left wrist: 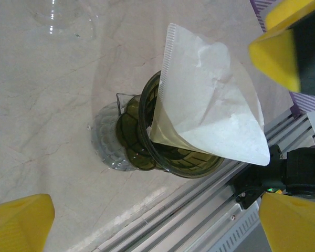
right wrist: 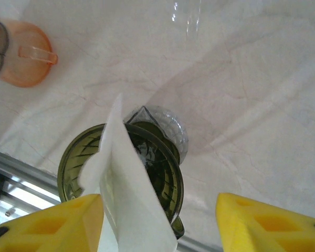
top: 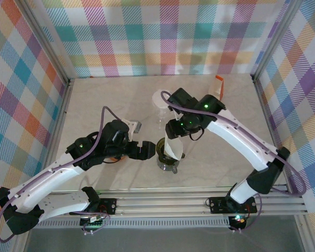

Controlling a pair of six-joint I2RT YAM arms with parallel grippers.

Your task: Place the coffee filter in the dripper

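The coffee filter overhangs the dripper's rim; my right gripper will pinch its overhanging edge (left wrist: 261, 149) and pull it back over the dripper's opening.
A dark green translucent dripper (top: 165, 159) (left wrist: 147, 152) (right wrist: 165, 173) sits on a clear glass base near the table's front edge. The white paper coffee filter (top: 173, 148) (left wrist: 210, 110) (right wrist: 128, 184) stands upright with its lower end inside the dripper, leaning toward one side. My right gripper (top: 176, 134) (right wrist: 160, 223) hangs just above it, open, its yellow pads wide apart; the paper lies close beside one pad. One yellow right fingertip (left wrist: 283, 47) shows in the left wrist view. My left gripper (top: 147, 149) (left wrist: 157, 226) is open, just left of the dripper, holding nothing.
A clear glass vessel (top: 161, 102) (left wrist: 63, 16) stands behind the dripper. An orange cup (right wrist: 26, 55) lies under the left arm. A small orange-and-white item (top: 219, 86) is at the back right. The aluminium rail (top: 163, 202) runs along the front edge.
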